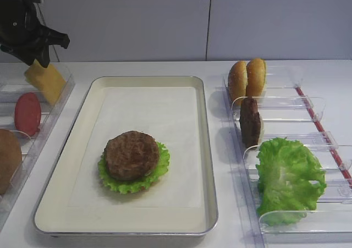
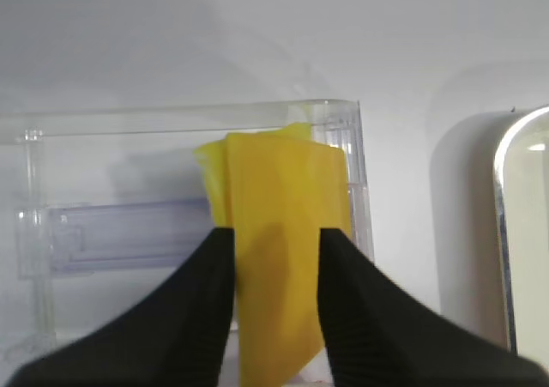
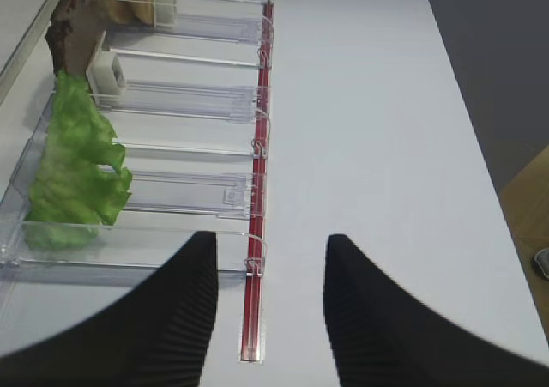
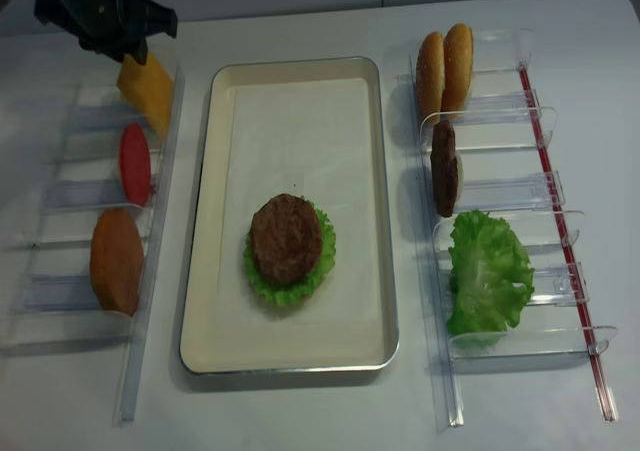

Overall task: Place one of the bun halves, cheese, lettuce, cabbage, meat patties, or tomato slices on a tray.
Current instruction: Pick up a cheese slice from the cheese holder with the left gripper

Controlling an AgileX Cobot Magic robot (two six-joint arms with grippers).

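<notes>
The paler slice lies against the yellow-orange cheese next to my left gripper's finger. Next, I close and grab only the yellow-orange cheese (image 1: 42, 74) by its upper end before I lift.
The deep yellow-orange cheese (image 1: 47, 80) stands upright in the far cell of the left clear bin, with a paler slice behind it. My left gripper (image 1: 39, 60) hangs over it. In the left wrist view the cheese (image 2: 283, 232) fills the gap between the parted jaws of the left gripper (image 2: 274, 232). The cream tray (image 1: 209, 165) holds a meat patty (image 1: 132, 154) on a lettuce leaf (image 1: 160, 170). My right gripper (image 3: 270, 250) is open and empty above the table beside the right rack.
The left bin also holds a tomato slice (image 1: 27, 113) and a bun half (image 1: 8, 160). The right rack (image 1: 308, 108) holds two bun halves (image 1: 247, 78), a patty (image 1: 250, 121) and lettuce (image 1: 289, 179). A red strip (image 3: 257, 232) runs along its outer edge.
</notes>
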